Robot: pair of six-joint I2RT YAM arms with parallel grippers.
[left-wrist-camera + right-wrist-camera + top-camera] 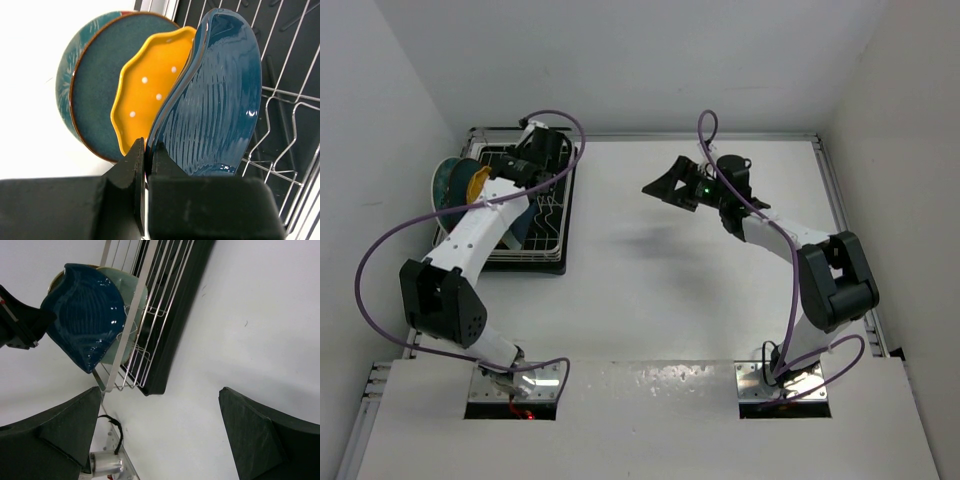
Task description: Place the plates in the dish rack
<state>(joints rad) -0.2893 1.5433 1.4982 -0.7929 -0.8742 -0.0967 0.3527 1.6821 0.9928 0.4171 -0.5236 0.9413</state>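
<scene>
Next, I let go of the dark blue leaf-shaped plate with my left gripper in the rack's wires [536,226] [262,137] beside the pale mint plate.
My left gripper [148,145] is shut on the lower edge of the dark blue leaf-shaped plate [220,95] and holds it upright over the white wire dish rack [290,100]. Behind it, on edge, stand the yellow scalloped plate [150,85], the dark teal plate [97,85] and the red-and-teal floral plate [67,65]. In the right wrist view the pale mint plate [134,295] stands in the rack [150,315] behind the blue plate [85,315]. My right gripper [159,392] is open and empty above the table, right of the rack.
The rack [555,255] sits on a black tray at the table's far left, close to the left wall. The left arm [470,235] lies across it. A purple cable [380,250] loops out to the left. The white tabletop [650,290] stretches between the rack and the right arm.
</scene>
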